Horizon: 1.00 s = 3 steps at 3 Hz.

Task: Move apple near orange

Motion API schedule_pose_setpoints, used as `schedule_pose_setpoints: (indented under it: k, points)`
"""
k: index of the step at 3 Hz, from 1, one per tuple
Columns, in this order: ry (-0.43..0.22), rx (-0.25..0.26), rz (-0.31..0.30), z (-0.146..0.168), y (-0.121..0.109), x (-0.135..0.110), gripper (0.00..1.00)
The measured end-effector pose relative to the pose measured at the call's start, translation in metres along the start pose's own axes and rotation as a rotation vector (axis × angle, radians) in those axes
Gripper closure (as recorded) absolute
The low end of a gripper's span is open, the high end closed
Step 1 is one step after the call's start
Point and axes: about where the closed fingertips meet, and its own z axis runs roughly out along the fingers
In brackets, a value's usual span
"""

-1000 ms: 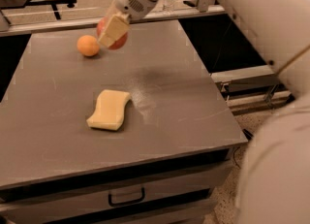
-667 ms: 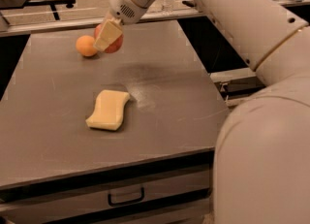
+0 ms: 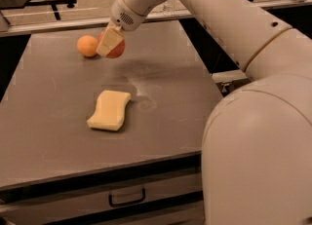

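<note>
My gripper is going to let go of the red apple, now low over the table, on the grey table (image 3: 121, 45) next to the orange, near the far metal rail.
The red apple (image 3: 117, 49) sits low over the grey table (image 3: 58, 141) at the far end, mostly behind my gripper's pale finger (image 3: 108, 41). My gripper (image 3: 111, 44) is shut on the apple. The orange (image 3: 87, 46) rests on the table just left of the apple, a small gap apart. My white arm reaches in from the right and fills the right side of the view.
A pale yellow sponge (image 3: 109, 110) lies near the middle of the table, in front of the fruit. A drawer with a dark handle (image 3: 126, 199) is below the table's front edge. Metal rails and frames stand behind the table.
The gripper with the apple has moved slightly toward the orange and lower to the table. The orange and sponge have not moved.
</note>
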Motion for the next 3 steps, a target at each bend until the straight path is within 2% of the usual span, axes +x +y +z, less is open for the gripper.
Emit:
schedule_pose_setpoints:
  k: [1, 3]
  points:
    - [0.018, 0.015, -0.008, 0.001, -0.001, 0.002, 1.00]
    - [0.041, 0.134, -0.030, 0.004, -0.039, 0.020, 1.00]
